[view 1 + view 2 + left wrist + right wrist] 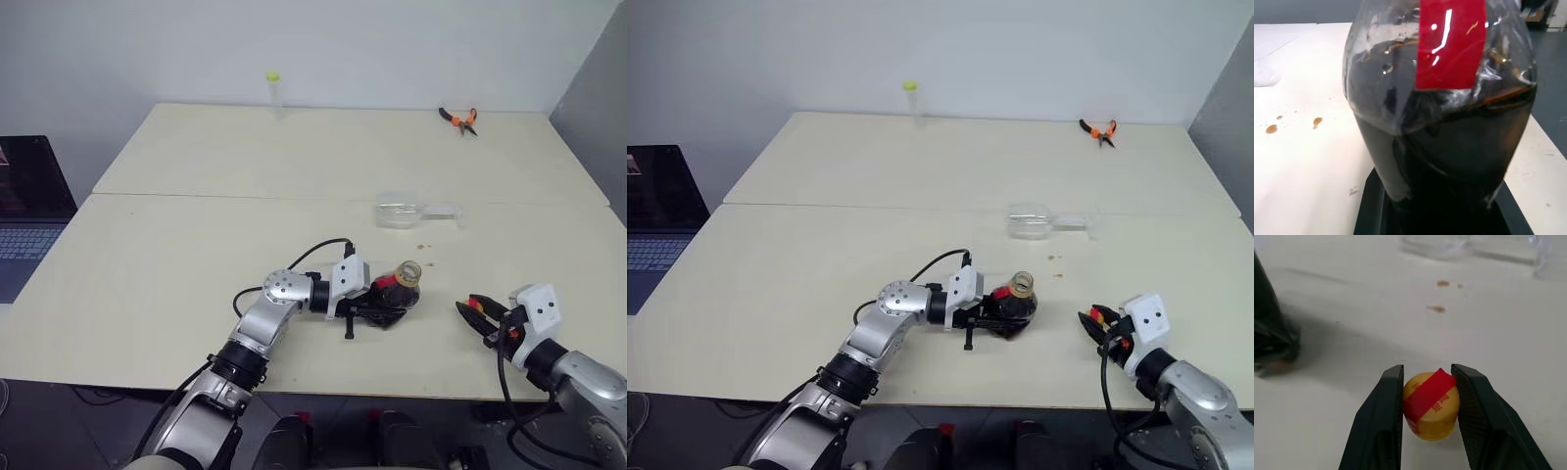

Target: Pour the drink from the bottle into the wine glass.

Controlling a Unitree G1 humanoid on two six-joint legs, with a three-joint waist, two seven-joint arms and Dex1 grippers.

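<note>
My left gripper needs to let go of the bottle, and then it will rest in front of the table seam [232, 230], between laptop and wine glass.
The bottle [400, 285] stands uncapped near the table's front, with dark drink [1459, 142] inside and a red label. My left gripper [385, 300] reaches in from the left and is shut on its body. The wine glass [399, 212] lies on its side further back on the table, its stem pointing right. At the front right, my right gripper [1427, 374] is low over the table. It is shut on a small yellow cap with red tape [1430, 404].
Small brown drops [423, 247] mark the table between glass and bottle. A slim tube with a yellow-green cap [273, 93] stands at the far edge. Orange pliers [458, 119] lie at the far right. A laptop [29, 211] sits off the table's left side.
</note>
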